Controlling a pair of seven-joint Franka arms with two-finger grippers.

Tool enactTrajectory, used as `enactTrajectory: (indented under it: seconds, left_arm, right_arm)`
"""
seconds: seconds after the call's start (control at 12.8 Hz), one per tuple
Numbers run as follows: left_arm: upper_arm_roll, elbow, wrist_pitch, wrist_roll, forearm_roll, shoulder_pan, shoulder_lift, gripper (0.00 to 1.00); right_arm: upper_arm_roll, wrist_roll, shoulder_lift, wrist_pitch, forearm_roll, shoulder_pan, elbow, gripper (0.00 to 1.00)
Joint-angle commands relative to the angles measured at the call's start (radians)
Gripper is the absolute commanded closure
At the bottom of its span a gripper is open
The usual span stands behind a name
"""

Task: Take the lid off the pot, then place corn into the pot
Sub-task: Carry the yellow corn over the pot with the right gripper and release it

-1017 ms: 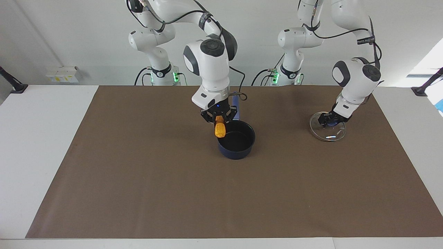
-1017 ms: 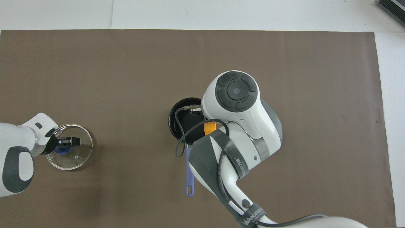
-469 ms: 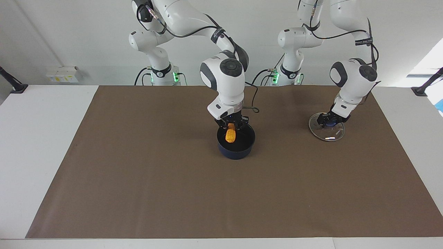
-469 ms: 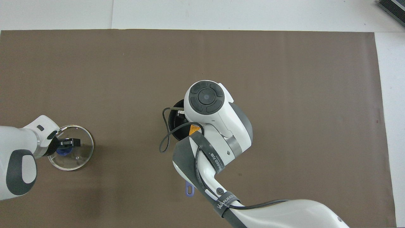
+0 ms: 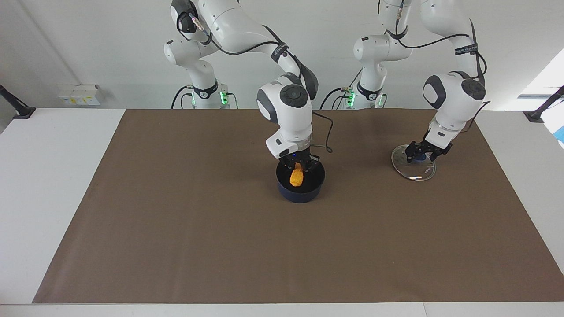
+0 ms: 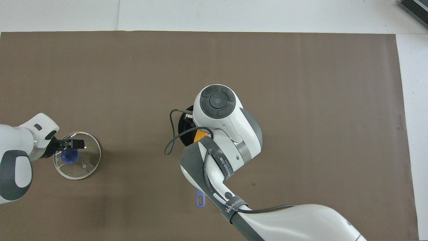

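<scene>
Next, I let go of the corn with my right gripper on the middle of the dark blue pot's bottom (image 6: 203, 128), with one end of the corn toward the pot's handle.
The dark blue pot (image 5: 301, 190) stands mid-table; in the overhead view only a strip of its rim (image 6: 181, 124) and its handle tip (image 6: 200, 201) show past the arm. My right gripper (image 5: 299, 166) is shut on the top of the yellow-orange corn (image 5: 296, 177), which hangs down inside the pot's rim; the corn also peeks out in the overhead view (image 6: 200, 135). The glass lid (image 5: 413, 169) lies flat on the mat toward the left arm's end. My left gripper (image 5: 426, 150) is open just above its blue knob (image 6: 69, 156), not holding it.
A brown mat (image 5: 176, 229) covers most of the white table (image 5: 53, 176). The right arm's forearm and a loose black cable (image 6: 169, 147) hang over the pot area. The pot's handle points toward the robots.
My right gripper carried the corn from beside the pot's rim to over its middle and lowered it inside. My left gripper let go of the lid's knob and rose slightly.
</scene>
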Motion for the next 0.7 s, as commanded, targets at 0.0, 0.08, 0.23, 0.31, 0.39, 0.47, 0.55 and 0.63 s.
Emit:
enactTrajectory:
  seconds: [0.0,0.08,0.23,0.31,0.39,0.47,0.55,0.63]
  left_arm:
    - [0.004,0.155,-0.155,0.009,-0.006,-0.039,0.025,0.00]
    - [0.000,0.198,-0.193,0.010,-0.005,-0.040,0.027,0.00]
    - [0.000,0.266,-0.255,0.009,-0.003,-0.077,0.027,0.00]
    - [-0.002,0.319,-0.302,0.006,-0.003,-0.083,0.039,0.00]
    - [-0.005,0.393,-0.365,0.004,-0.003,-0.098,0.065,0.00]
    - [-0.004,0.457,-0.422,0.003,-0.002,-0.118,0.085,0.00]
    - [-0.004,0.505,-0.460,0.003,-0.002,-0.120,0.099,0.00]
    - [-0.004,0.530,-0.474,0.004,0.000,-0.120,0.100,0.00]
  right_arm:
    - [0.004,0.025,0.022,0.037,0.021,0.000,0.019,1.00]
    - [0.004,0.023,0.022,0.049,0.022,-0.009,0.016,1.00]
    - [0.004,0.023,0.033,0.080,0.015,-0.012,-0.001,1.00]
    - [0.004,0.023,0.043,0.101,0.012,-0.012,-0.005,1.00]
    - [0.004,0.023,0.048,0.112,0.010,-0.013,-0.013,1.00]
    - [0.004,0.020,0.048,0.121,0.008,-0.013,-0.022,1.00]
    - [0.004,0.019,0.048,0.120,0.007,-0.013,-0.025,1.00]
    - [0.004,0.016,0.048,0.120,0.007,-0.013,-0.027,0.92]
